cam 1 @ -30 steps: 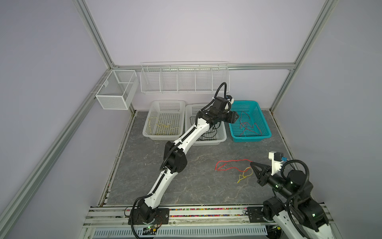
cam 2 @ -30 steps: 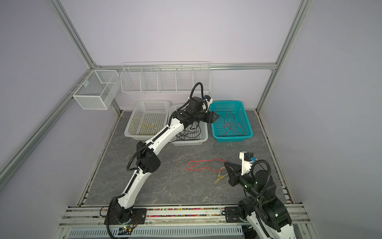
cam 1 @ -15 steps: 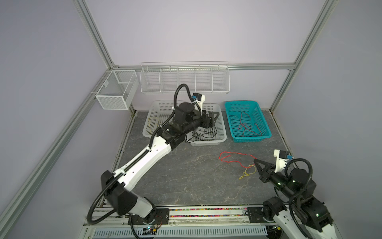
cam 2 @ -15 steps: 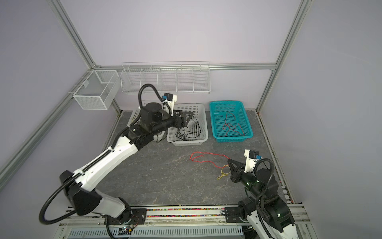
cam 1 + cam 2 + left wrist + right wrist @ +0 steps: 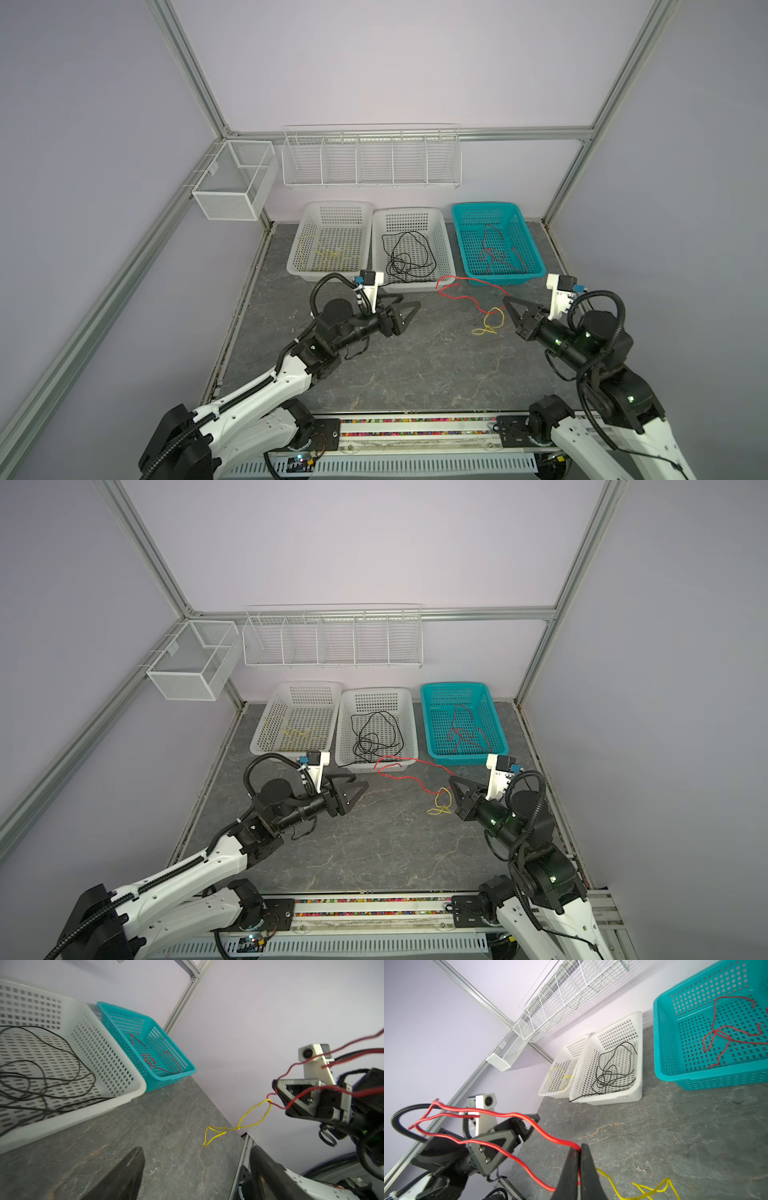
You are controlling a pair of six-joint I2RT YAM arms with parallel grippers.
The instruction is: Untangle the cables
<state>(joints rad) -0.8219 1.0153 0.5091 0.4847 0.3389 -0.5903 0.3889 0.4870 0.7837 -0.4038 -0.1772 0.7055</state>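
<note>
I need to next close my left gripper on the lower end of the yellow cable's loop (image 5: 486,326) (image 5: 239,1127), just below the spot where that loop hooks through the red cable.
A red cable (image 5: 461,297) loops over the table in front of the baskets, with a short yellow cable (image 5: 490,322) hooked through it near my right gripper (image 5: 505,299). That gripper is shut on the red cable (image 5: 529,1124), which leaves its tips (image 5: 580,1148) and hangs in the air, while the yellow cable (image 5: 648,1190) hangs from the red one. My left gripper (image 5: 409,302) hovers low, left of the red cable, open and holding nothing (image 5: 195,1172). Further cables lie in the baskets: yellow (image 5: 328,253), black (image 5: 409,259), red (image 5: 498,255).
Three baskets stand in a row at the back: two white ones (image 5: 336,204) (image 5: 409,211) and a teal one (image 5: 484,205). A wire rack (image 5: 372,158) and a mesh box (image 5: 232,187) hang on the walls. Rails run along the front table edge (image 5: 415,428).
My left arm has pulled back from over the baskets to low over the table near the front, and its jaws have widened. The right gripper stays shut on the red cable, which shifted slightly.
</note>
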